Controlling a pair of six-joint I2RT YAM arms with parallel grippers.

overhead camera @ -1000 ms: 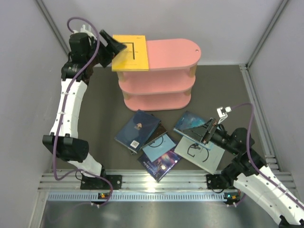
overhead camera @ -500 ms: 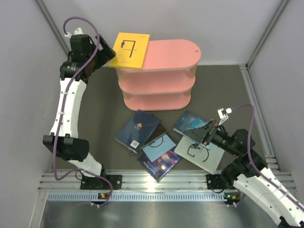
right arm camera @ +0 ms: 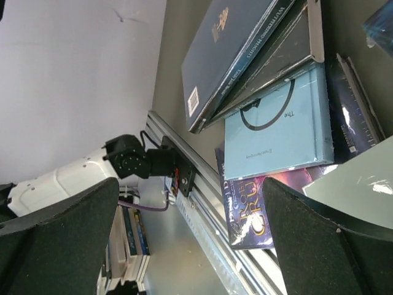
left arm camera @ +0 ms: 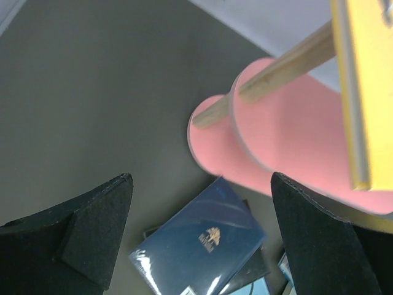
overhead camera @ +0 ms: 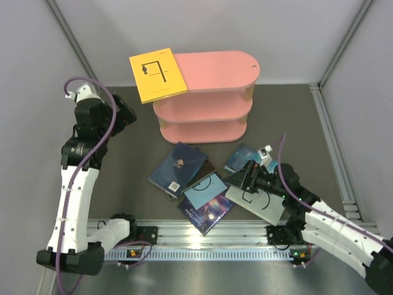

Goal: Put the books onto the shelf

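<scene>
I will next move my right gripper to the navy book's spine [overhead camera: 190, 180] [right arm camera: 235, 78], along the side beside the light blue book, and close it around the middle of the spine.
A bright yellow book [overhead camera: 158, 75] lies flat on the top board of the pink shelf [overhead camera: 218, 66], overhanging its left end. My left gripper [overhead camera: 125, 114] hangs open and empty to the left of the shelf, apart from it. Its wrist view looks down on the navy book [left arm camera: 202, 246], the shelf boards [left arm camera: 288, 123] and the yellow book's edge [left arm camera: 368, 92]. On the floor in front of the shelf lie the navy [overhead camera: 178, 165], black [overhead camera: 207, 169], light blue [overhead camera: 206, 189], purple [overhead camera: 209, 211], pale grey [overhead camera: 261, 201] and teal [overhead camera: 241, 155] books. My right gripper [overhead camera: 237, 178] hovers open over them.
The aluminium rail [overhead camera: 202, 236] with both arm bases runs along the near edge, close to the purple book [right arm camera: 252, 212]. Grey walls close in the left, back and right sides. In the right wrist view the light blue book [right arm camera: 276, 135] lies under the navy one [right arm camera: 227, 55].
My left gripper opened, let go of the yellow book and drew back down and left from the shelf. The book now rests on the top board. My right gripper moved left over the floor books.
</scene>
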